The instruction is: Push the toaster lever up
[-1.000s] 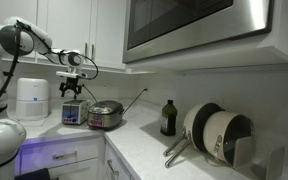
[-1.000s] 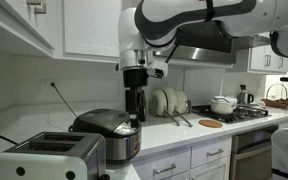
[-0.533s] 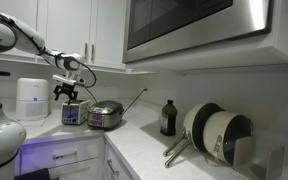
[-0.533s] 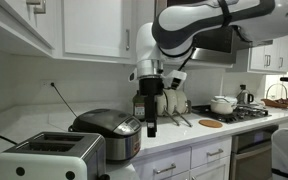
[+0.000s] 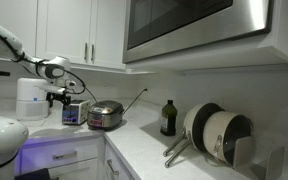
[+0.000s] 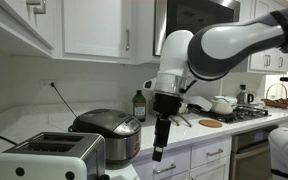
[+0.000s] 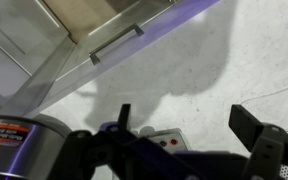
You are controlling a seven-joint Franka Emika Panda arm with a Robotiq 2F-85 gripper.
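My gripper closes its empty fingers next beside the toaster's knob end point(image 5: 64, 112) point(image 7: 169, 133), so that it is ready to push the lever up.
The toaster point(image 5: 72, 114) is a small silver-grey box with a dark front, standing on the counter beside the round steel cooker point(image 5: 105, 114). It also shows at the lower left in an exterior view point(image 6: 49, 158); its lever is too small to make out. My gripper point(image 5: 56, 98) hangs pointing down, just off the toaster's side and slightly above it, not touching it. In an exterior view the gripper point(image 6: 159, 150) is low, near the counter's front edge. In the wrist view the gripper point(image 7: 184, 112) is open and empty, with a small grey panel with a red button point(image 7: 165, 141) below it.
A tall white cylindrical appliance point(image 5: 31, 98) stands behind the gripper. The toaster point(image 6: 109, 133) sits between the cooker and the arm. A dark bottle point(image 5: 168, 118) and stacked pans point(image 5: 216, 133) lie further along the counter. Drawer fronts with a handle point(image 7: 116, 44) show below.
The arm has swung away from above the toaster and come down lower, to the toaster's side near the counter's front edge. The gripper has stayed open.
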